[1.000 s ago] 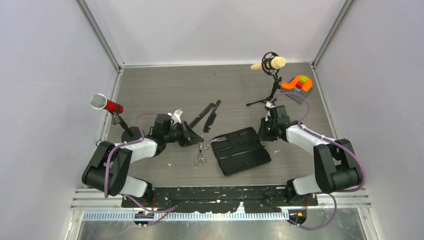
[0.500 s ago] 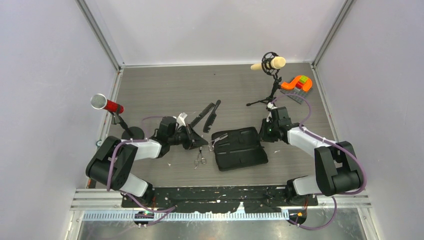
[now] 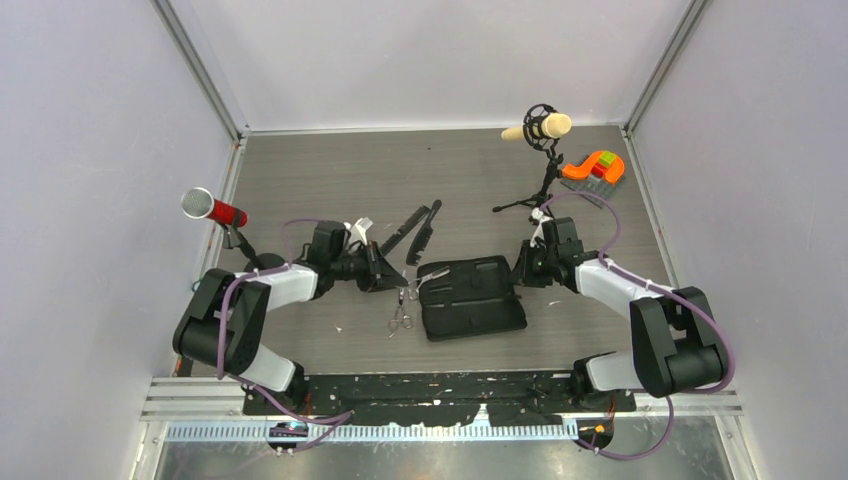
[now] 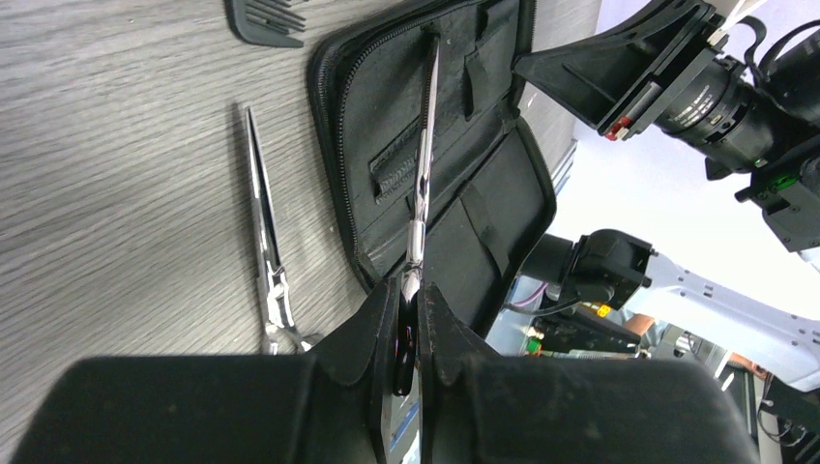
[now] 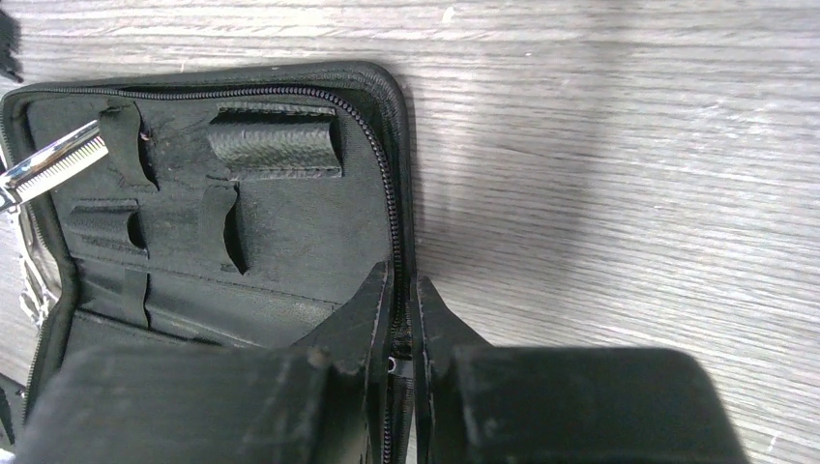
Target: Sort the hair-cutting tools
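Observation:
The blades of the held scissors sit shallow under the case's strap, with my left gripper tilted low. Next, I put the scissors down and grip their handle (image 4: 413,272) from above.
My left gripper (image 3: 392,278) is shut on the ring end of one pair of silver scissors (image 4: 423,174). Its blades reach over the left part of the open black case (image 3: 475,300), and the tip shows in the right wrist view (image 5: 58,159). The second pair of scissors (image 3: 402,312) lies on the table left of the case, also in the left wrist view (image 4: 266,242). Two black combs (image 3: 400,232) (image 3: 425,232) lie side by side behind the left gripper. My right gripper (image 5: 402,290) is shut on the case's zippered right edge (image 5: 392,193).
A red-headed microphone (image 3: 212,209) stands at the left and a cream one on a tripod (image 3: 540,128) at the back right. An orange and green block pile (image 3: 595,167) sits in the far right corner. Walls close in the table on three sides.
My left gripper has held one pair of scissors nearly still over the case. My right gripper has turned the case level and drawn it slightly left.

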### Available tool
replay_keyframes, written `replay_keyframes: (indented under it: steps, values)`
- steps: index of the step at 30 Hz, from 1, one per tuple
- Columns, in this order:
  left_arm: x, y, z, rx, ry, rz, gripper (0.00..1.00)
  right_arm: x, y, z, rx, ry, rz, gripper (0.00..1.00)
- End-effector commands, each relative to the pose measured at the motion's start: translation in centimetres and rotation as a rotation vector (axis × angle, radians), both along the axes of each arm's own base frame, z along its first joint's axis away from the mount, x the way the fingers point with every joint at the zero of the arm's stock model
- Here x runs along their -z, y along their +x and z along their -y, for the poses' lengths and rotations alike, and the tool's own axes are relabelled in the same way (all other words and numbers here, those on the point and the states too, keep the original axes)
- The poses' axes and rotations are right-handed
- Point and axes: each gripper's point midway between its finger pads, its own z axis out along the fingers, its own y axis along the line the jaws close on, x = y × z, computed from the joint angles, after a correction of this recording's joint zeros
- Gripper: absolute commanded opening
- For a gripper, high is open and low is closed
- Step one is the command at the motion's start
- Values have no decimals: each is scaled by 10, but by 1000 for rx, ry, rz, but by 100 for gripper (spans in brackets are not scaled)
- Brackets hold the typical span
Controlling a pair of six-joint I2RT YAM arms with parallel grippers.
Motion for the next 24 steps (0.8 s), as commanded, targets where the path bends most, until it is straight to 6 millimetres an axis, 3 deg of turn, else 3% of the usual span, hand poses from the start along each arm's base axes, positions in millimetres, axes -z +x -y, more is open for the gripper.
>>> replay_keyframes:
  steps: [1,10,17,21,24]
  values:
    - [24,-29,-15,65,59,-121,0,-20,7,-18,-68,75,92,5]
    - [27,-36,-37,74,76,-141,0,-22,7,-20,-94,78,114,5]
    - [35,-29,-38,61,140,-141,0,-21,5,-29,-135,80,118,5]
    - [43,-27,-39,37,181,-153,14,-21,5,-31,-138,82,115,5]
    - [49,-25,-44,11,223,-155,31,-21,5,-31,-137,81,115,5]
